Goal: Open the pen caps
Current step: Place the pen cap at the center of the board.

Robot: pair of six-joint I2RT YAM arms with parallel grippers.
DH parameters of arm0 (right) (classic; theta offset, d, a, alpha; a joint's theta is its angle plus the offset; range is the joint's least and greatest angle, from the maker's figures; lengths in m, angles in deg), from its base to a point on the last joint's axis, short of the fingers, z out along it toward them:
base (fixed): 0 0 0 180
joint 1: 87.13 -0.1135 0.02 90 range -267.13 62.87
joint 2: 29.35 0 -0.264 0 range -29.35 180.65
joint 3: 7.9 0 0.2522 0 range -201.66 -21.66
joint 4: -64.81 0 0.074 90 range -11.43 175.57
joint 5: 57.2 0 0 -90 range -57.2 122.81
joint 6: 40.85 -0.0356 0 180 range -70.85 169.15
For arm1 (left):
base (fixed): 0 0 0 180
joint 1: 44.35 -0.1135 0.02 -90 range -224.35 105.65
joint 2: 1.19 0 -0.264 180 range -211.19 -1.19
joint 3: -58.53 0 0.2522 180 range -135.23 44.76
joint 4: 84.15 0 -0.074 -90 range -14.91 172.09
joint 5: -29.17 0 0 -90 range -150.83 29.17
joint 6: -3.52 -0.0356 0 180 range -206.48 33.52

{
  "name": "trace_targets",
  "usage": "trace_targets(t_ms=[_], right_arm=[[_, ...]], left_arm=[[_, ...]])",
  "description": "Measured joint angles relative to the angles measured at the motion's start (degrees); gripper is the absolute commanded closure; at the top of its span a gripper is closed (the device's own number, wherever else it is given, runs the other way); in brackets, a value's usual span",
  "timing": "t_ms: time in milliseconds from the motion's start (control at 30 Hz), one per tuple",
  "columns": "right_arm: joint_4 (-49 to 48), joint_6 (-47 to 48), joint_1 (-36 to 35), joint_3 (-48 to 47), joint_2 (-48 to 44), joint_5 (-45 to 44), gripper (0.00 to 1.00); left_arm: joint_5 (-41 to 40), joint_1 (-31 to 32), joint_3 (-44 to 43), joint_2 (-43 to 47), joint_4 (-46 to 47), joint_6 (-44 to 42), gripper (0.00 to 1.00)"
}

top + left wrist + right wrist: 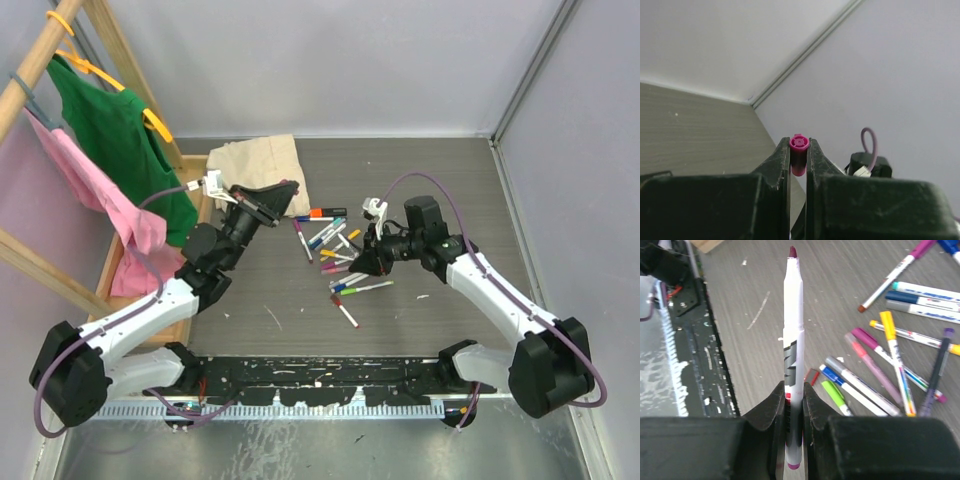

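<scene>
Next, my left gripper lets go of the magenta pen cap on the bare grey table (pixel 256 261) in front of the beige cloth.
My left gripper (pixel 799 145) is shut on a small magenta pen cap (pixel 799 142), raised off the table and pointing toward the back corner; in the top view it (pixel 290 190) hangs near the beige cloth. My right gripper (pixel 794 387) is shut on a white-barrelled pen (pixel 793 315) whose dark magenta tip (pixel 792 251) is bare. In the top view this gripper (pixel 362 262) hovers over the scattered pens (pixel 335 250). Several capped pens (pixel 890 355) in pink, purple, yellow, blue and green lie on the grey table below and to the left of the held pen.
A beige cloth (pixel 258 165) lies at the back left. Green (pixel 125 150) and pink (pixel 90 190) shirts hang on a wooden rack (pixel 40 60) at the left. A thick black marker with an orange cap (pixel 318 213) lies by the pile. A black rail (pixel 320 375) runs along the near edge.
</scene>
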Motion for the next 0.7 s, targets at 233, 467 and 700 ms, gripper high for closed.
trace_targets(t_ms=[233,467,700], right_arm=[[0.7,2.6,0.0,-0.3,-1.9,-10.0,1.00],[0.8,2.9,2.5,-0.9,-1.9,-17.4,1.00],[0.5,0.5,6.6,-0.9,-0.2,-22.8,1.00]], left_arm=[[3.8,0.0,3.7,3.9,-8.3,-2.4,0.94],[5.3,0.0,8.1,6.4,-15.9,-3.1,0.95],[0.9,0.0,9.0,6.3,-30.4,-4.4,0.96]])
